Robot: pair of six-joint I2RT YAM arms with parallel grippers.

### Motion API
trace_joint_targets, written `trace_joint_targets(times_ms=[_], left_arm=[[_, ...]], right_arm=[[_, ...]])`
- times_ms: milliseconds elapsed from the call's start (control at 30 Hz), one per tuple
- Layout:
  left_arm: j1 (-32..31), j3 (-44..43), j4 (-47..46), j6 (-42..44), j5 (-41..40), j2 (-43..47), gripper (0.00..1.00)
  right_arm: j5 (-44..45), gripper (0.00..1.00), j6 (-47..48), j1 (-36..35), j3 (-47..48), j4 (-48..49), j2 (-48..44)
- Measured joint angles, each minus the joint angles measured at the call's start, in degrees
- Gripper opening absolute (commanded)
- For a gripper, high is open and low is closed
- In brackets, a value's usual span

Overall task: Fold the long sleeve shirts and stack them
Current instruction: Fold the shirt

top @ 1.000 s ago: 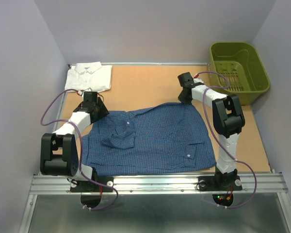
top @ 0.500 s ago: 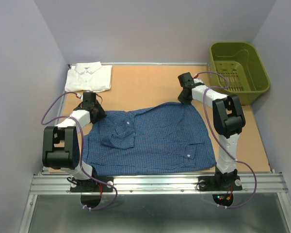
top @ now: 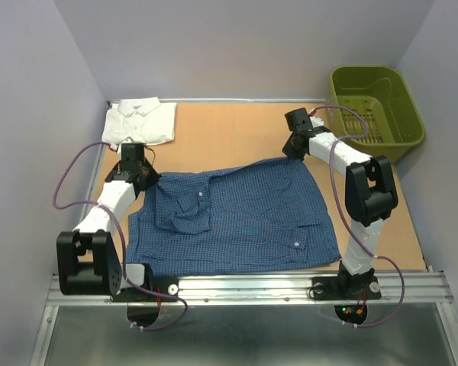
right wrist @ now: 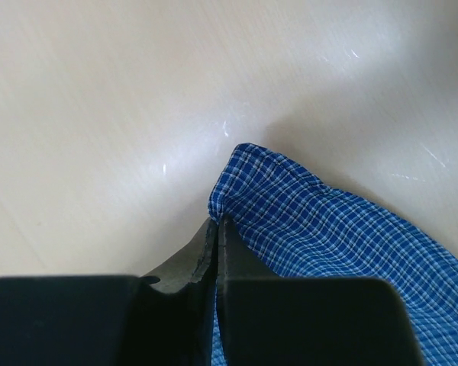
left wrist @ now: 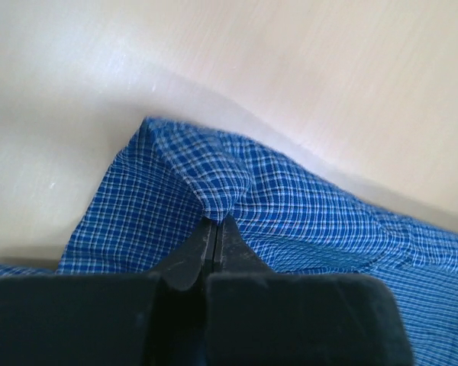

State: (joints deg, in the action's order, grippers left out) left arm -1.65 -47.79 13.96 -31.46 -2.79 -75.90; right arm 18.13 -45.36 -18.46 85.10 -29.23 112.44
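The far edge of the shirt slants outward to the corner in my right gripper. Next, I lower that corner and take the shirt nearer its outer side [top: 312,183].
A dark blue checked long sleeve shirt [top: 237,217] lies spread over the middle of the table. My left gripper [top: 143,177] is shut on its far left corner; the left wrist view shows the checked cloth [left wrist: 214,187] bunched at the tips of my left gripper [left wrist: 216,223]. At the far right corner my right gripper [top: 291,152] is shut on the shirt's edge, and the right wrist view has the blue fabric [right wrist: 313,221] pinched in my right gripper [right wrist: 216,221]. A folded white long sleeve shirt [top: 140,120] rests at the back left corner.
An olive-green plastic basket [top: 375,110] stands at the back right, on the table. Grey walls close in the left, back and right sides. A metal rail [top: 244,286] runs along the near edge by the arm bases.
My left gripper moved to the shirt's far left corner and closed on it. The right gripper rose a little, lifting the shirt's far edge at that corner.
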Motion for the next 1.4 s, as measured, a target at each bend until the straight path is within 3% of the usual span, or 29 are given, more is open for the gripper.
trace_joint_targets(times_ms=[800, 967, 1067, 1233, 1400], left_arm=[[0.7, 4.3, 13.9, -2.7, 2.6, 15.7, 0.00], [0.7, 6.7, 14.7, -3.1, 2.8, 16.6, 0.03], [1.1, 8.1, 15.3, -3.3, 2.9, 16.8, 0.14], [2.4, 8.5, 16.0, -3.9, 2.7, 18.9, 0.24], [2.5, 8.3, 16.4, -3.9, 1.6, 21.6, 0.25]], right_arm=[[-4.3, 0.09, -3.4, -0.2, -30.3, 0.5, -28.6], [-5.1, 0.25, -5.2, -0.4, -35.1, 1.2, -31.6], [-5.1, 0.40, -6.0, -0.4, -38.0, 1.1, -33.5], [-4.5, 0.46, -5.7, -0.4, -39.4, 0.7, -37.3], [-3.5, 0.47, -4.7, -0.4, -39.1, 0.8, -39.4]])
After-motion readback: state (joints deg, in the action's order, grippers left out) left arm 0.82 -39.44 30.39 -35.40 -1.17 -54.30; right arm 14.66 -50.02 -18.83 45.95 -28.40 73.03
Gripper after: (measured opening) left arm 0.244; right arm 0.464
